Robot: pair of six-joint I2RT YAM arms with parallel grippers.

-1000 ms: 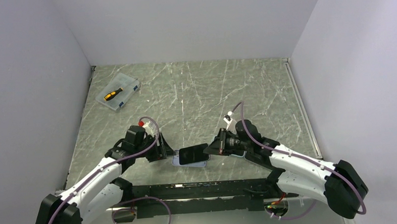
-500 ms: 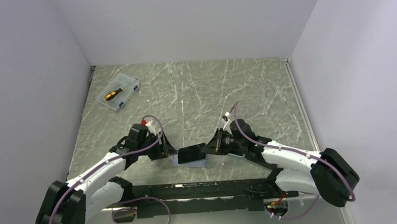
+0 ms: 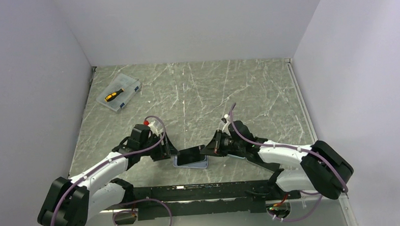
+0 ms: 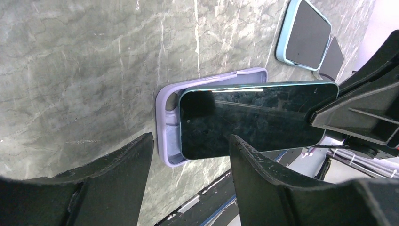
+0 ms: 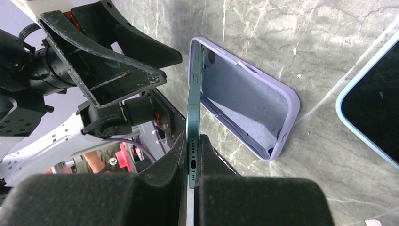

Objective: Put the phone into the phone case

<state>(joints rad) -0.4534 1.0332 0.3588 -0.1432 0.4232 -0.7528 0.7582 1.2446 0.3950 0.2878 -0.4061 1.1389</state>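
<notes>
Next, my right gripper lets go of the teal phone inside the lilac phone case [image 3: 187,159] [image 5: 236,92], with the phone's far end tucked in near my left gripper.
A lilac phone case [image 3: 195,164] lies open side up on the marble table near the front edge; it also shows in the left wrist view [image 4: 165,126] and the right wrist view [image 5: 244,99]. My right gripper [image 3: 208,150] is shut on a teal phone with a dark screen [image 3: 189,155], holding it by its bottom end [image 5: 192,165] just above the case, its far end low over the case's left end. The phone [image 4: 249,117] covers most of the case in the left wrist view. My left gripper [image 3: 170,154] is open, its fingers [image 4: 117,165] just left of the case's left end.
A second phone in a light blue case [image 4: 305,34] lies right of the lilac case, also seen in the right wrist view [image 5: 371,113], with a small dark item [image 4: 333,57] beside it. A clear box with an orange screwdriver [image 3: 118,94] sits at the back left. A black rail [image 3: 201,189] runs along the front.
My right gripper has moved left and lowered the phone over the case. My left gripper has shifted slightly right toward the case's left end.
</notes>
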